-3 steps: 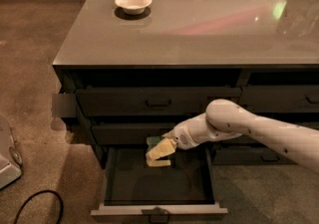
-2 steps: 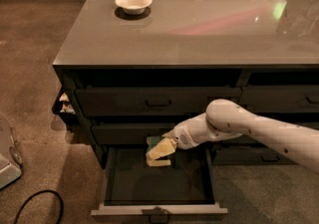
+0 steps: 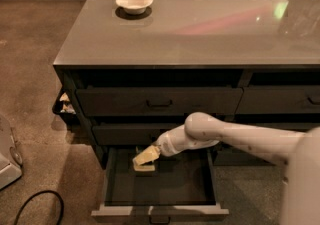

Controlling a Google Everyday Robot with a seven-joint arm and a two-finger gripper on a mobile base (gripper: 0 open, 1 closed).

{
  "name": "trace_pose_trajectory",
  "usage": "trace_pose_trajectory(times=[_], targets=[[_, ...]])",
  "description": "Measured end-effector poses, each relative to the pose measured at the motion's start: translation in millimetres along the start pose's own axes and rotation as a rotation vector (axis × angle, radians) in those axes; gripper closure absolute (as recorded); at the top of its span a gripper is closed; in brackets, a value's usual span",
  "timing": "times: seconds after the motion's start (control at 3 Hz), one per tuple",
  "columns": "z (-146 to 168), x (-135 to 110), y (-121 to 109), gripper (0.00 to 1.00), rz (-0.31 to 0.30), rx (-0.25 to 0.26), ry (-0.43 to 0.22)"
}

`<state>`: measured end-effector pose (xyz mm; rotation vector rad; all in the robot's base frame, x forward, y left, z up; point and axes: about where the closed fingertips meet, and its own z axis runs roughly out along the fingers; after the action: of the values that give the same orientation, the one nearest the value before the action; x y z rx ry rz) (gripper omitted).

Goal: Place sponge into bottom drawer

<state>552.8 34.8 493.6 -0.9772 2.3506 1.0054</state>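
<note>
My gripper should release the sponge on the bottom drawer's inside [image 3: 131,175], close to the side nearest the black cable. The sponge is now still held high over the drawer's bottom, so it needs to be lowered first.
The bottom drawer [image 3: 180,185] is pulled open, wide and dark grey, its front [image 3: 160,213] towards me. My gripper [image 3: 155,152] reaches over it from the right on a white arm. It is shut on the sponge [image 3: 144,158], cream-yellow and tilted, held over the drawer floor. I cannot tell whether the sponge touches the floor. The fingers themselves are hidden behind the sponge and wrist.
A round white bowl [image 3: 134,2] stands on the glossy grey countertop [image 3: 210,29]. Two closed wide drawers [image 3: 159,101] sit above the open one; narrower drawers [image 3: 300,100] are at the right. A black cable [image 3: 40,204] and a white object [image 3: 6,161] lie on the floor at left.
My arm and gripper have moved left and down, carrying the sponge lower towards the open drawer.
</note>
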Motion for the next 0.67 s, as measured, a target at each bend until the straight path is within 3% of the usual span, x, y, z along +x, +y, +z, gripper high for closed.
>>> trace_pose_trajectory(times=[0.67], targets=[[142,43,-68,1.0,0.157,0.007,-0.019]])
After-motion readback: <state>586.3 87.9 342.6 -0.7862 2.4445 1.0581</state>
